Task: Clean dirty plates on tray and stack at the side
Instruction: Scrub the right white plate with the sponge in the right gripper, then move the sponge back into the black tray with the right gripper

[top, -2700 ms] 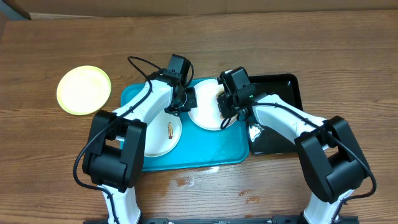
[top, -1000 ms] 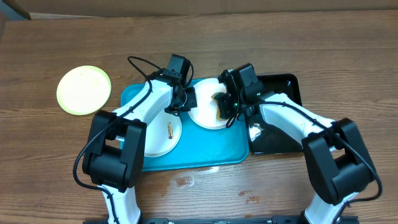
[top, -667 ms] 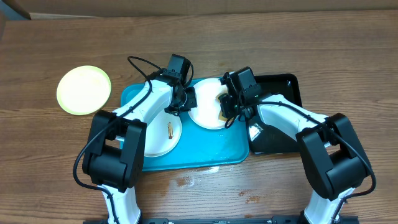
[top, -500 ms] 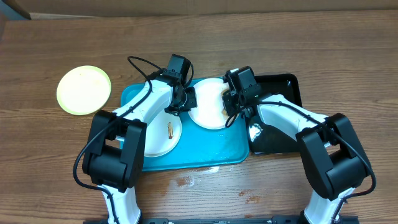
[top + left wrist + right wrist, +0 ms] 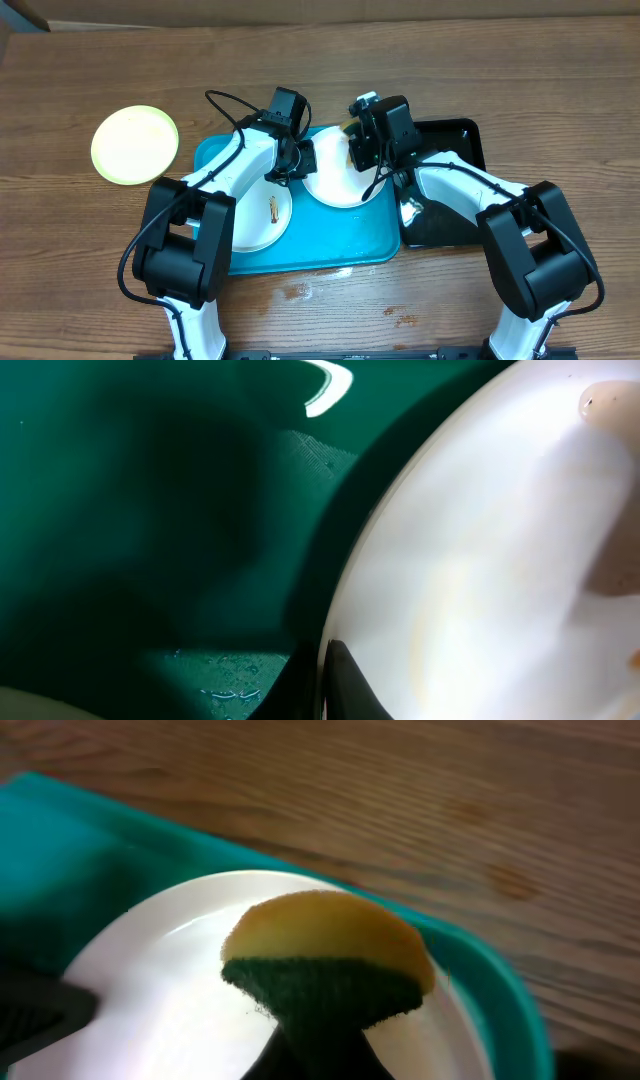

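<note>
My right gripper is going to release the yellow-and-green sponge in the near end of the black tray [image 5: 463, 221], away from the turquoise tray.
The turquoise tray [image 5: 330, 245] holds two white plates. The middle plate [image 5: 332, 185] looks clean; the left one [image 5: 255, 228] has a brown smear. The yellow-green plate [image 5: 134, 144] lies on the table at the far left. My left gripper [image 5: 300, 160] is shut on the middle plate's left rim; the left wrist view shows the fingers [image 5: 325, 680] pinching that rim [image 5: 480, 560] over the tray [image 5: 150, 510]. My right gripper [image 5: 360, 142] is shut on a yellow-and-green sponge [image 5: 325, 960] at the plate's far edge [image 5: 170, 990].
A glossy black tray [image 5: 455, 190] lies against the turquoise tray's right side, under my right arm. Wet spots [image 5: 300, 290] mark the wooden table in front of the tray. A cardboard edge runs along the table's far side.
My right gripper has moved the sponge from the middle plate's right part up to its far edge. The left arm and all plates have stayed put.
</note>
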You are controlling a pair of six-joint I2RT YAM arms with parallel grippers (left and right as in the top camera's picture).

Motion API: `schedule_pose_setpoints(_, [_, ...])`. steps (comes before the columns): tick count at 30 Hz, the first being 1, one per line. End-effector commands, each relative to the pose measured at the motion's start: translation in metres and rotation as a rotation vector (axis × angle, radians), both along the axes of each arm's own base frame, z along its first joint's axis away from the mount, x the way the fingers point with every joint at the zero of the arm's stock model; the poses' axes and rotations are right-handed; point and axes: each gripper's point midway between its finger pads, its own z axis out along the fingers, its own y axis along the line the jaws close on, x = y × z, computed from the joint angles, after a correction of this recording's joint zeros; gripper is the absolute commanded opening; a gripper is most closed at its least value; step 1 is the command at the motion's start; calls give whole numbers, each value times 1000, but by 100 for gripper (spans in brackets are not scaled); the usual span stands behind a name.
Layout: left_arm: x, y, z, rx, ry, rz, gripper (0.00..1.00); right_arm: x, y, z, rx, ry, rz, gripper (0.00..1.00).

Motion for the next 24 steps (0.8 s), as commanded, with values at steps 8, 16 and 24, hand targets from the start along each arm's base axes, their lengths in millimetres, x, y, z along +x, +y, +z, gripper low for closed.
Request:
schedule_pose_setpoints(8, [-1,-2,-6,6,7,0,7,-2,0,-11,-43,-3,39,4])
schedule_pose_setpoints(16, [1,-1,-5,11,-6,-24,17,1,18,77,169,-24,9,4])
schedule_pose_setpoints(24, [2,2,-5,35,-18,-41,4,-39,-52,121,118,111,-123,4])
